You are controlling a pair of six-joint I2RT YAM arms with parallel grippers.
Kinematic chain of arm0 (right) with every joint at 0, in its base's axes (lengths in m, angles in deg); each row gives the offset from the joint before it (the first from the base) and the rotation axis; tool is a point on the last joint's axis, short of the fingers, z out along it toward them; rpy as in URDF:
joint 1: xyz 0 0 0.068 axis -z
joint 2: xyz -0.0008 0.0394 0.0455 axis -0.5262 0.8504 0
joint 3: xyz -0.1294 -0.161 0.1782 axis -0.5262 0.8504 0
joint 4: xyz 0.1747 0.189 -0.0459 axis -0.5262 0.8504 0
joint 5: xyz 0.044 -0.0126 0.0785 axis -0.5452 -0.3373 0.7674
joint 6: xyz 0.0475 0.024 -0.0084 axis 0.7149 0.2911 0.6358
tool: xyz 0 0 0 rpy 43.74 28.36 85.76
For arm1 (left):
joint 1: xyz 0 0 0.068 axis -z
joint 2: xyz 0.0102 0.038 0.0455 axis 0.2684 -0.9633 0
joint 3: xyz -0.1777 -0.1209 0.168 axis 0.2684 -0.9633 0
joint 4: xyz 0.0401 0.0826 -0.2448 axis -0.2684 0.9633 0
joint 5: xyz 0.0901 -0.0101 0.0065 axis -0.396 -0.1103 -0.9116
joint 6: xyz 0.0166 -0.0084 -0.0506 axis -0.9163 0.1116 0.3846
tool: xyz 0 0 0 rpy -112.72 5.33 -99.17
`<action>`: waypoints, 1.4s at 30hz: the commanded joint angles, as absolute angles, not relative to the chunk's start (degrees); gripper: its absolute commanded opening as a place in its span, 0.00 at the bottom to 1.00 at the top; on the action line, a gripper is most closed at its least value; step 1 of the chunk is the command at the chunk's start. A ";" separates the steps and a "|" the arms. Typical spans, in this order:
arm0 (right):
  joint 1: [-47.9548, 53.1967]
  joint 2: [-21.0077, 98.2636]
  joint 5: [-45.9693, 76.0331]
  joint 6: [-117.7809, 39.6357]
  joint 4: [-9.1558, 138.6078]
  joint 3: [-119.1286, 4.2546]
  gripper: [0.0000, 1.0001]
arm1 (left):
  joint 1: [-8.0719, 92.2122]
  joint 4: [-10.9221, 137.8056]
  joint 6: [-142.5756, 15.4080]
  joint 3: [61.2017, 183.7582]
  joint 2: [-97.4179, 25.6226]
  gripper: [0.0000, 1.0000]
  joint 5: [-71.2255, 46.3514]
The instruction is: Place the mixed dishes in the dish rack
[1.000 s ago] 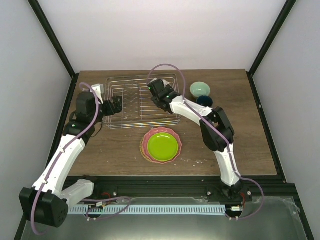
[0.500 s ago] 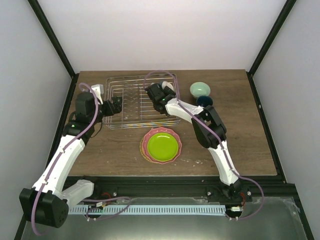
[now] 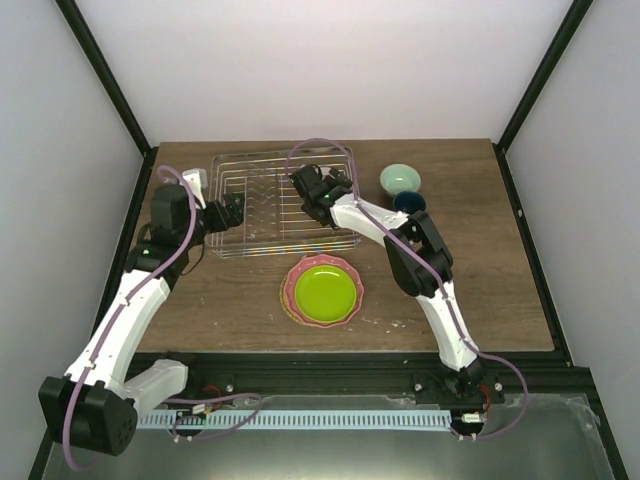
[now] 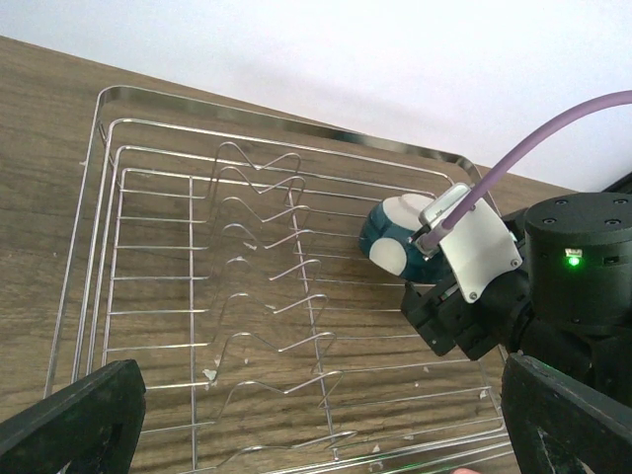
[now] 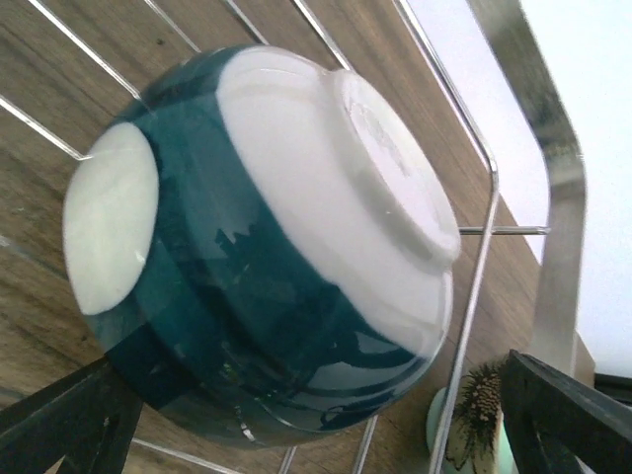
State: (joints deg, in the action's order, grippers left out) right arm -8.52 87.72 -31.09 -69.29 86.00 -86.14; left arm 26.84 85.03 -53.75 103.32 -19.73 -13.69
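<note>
The pale mint bowl is next for my right gripper. It should go there and grab the bowl's rim on the bowl's side (image 3: 418, 184) away from the dish rack.
The silver wire dish rack (image 3: 262, 205) stands at the back of the table. A teal-and-cream bowl (image 4: 398, 239) lies upside down in its right end and fills the right wrist view (image 5: 276, 237). My right gripper (image 3: 314, 190) is open just in front of the bowl, jaws wide apart. My left gripper (image 3: 229, 212) is open and empty at the rack's left end. The lime-green plate (image 3: 326, 289) lies on the pink scalloped plate (image 3: 289, 292) in front of the rack. The pale mint bowl (image 3: 400, 178) and dark blue mug (image 3: 409, 202) stand right of the rack.
The rack's upright prongs (image 4: 267, 247) run down its middle. The right arm's forearm (image 3: 375, 222) reaches over the rack's right front corner. The mint bowl's rim (image 5: 439, 431) shows just outside the rack wire (image 5: 553, 188).
My right gripper has shifted slightly left inside the rack and the arm's elbow has swung left. The left arm has not moved.
</note>
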 commanded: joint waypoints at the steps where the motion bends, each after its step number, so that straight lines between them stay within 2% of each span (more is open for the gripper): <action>1: -8.77 86.37 -27.42 -66.90 89.17 -89.58 1.00 | 26.58 85.29 -53.37 102.76 -19.51 1.00 -12.94; 15: -9.29 81.91 -17.99 -65.81 96.52 -86.22 1.00 | 26.64 84.87 -53.23 102.57 -20.50 1.00 -12.26; 22: -9.26 72.97 -9.98 -63.55 93.24 -82.83 1.00 | 26.64 84.75 -53.54 102.52 -21.21 1.00 -11.91; 28: -7.27 65.15 -7.87 -59.48 89.82 -78.54 1.00 | 26.61 85.19 -54.95 102.81 -21.87 1.00 -11.59; 31: -2.99 62.98 -7.96 -54.42 90.35 -77.52 1.00 | 26.57 84.79 -55.77 103.23 -22.84 1.00 -10.63; 37: 12.02 61.10 -5.28 -40.03 93.10 -74.88 0.99 | 27.22 84.91 -56.99 105.17 -26.34 1.00 -7.94; 42: 21.61 63.69 -3.81 -36.69 95.09 -73.75 0.96 | 28.15 84.20 -56.85 105.32 -27.53 1.00 -8.13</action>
